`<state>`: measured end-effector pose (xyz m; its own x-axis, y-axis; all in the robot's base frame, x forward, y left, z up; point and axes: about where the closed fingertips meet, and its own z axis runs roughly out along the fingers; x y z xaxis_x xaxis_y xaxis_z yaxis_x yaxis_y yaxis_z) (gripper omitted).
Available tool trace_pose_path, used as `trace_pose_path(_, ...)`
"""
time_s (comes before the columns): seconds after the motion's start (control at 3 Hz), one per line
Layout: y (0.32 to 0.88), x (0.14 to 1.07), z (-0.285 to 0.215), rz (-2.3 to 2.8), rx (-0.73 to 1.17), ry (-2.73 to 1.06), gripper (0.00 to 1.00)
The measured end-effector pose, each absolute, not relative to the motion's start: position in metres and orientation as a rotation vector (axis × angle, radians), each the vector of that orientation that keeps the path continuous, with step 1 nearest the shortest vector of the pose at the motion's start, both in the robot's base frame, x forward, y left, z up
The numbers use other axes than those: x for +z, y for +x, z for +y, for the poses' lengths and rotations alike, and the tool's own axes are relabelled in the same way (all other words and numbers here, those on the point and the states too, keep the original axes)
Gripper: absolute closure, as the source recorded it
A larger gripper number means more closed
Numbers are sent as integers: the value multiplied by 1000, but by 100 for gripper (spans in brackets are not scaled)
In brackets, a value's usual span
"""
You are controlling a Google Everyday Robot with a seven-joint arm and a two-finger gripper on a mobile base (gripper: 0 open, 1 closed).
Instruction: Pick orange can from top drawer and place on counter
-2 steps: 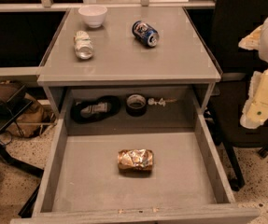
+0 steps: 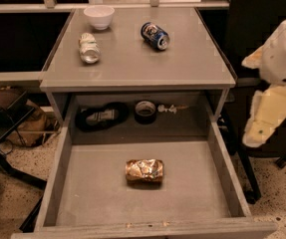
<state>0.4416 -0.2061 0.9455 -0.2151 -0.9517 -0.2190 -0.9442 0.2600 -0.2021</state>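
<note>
I will next move my gripper to the orange can in the open top drawer and close it around the can's body (image 2: 150,171), toward the end nearer my gripper.
The orange can (image 2: 144,171), golden and crumpled, lies on its side in the middle of the open top drawer (image 2: 82,193). The drawer is pulled out towards me below the counter (image 2: 137,59). My gripper (image 2: 263,118) hangs at the right edge of the view, outside the drawer's right wall. It is well apart from the can and holds nothing that I can see. The white arm (image 2: 282,59) rises above it.
On the counter lie a blue can (image 2: 155,36) and a pale silver-green can (image 2: 88,48), with a white bowl (image 2: 99,16) at the back. At the drawer's back are a black coiled item (image 2: 101,116), a tape roll (image 2: 145,111) and a small metal piece (image 2: 166,108). Clutter and chair legs (image 2: 13,128) stand on the floor at left.
My gripper and arm have moved slightly down and to the left at the right edge. The can and drawer have not moved.
</note>
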Motion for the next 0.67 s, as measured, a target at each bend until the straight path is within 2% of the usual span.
trace_pose_path(0.67, 469, 785, -154, 2244, 335, -1686, 0)
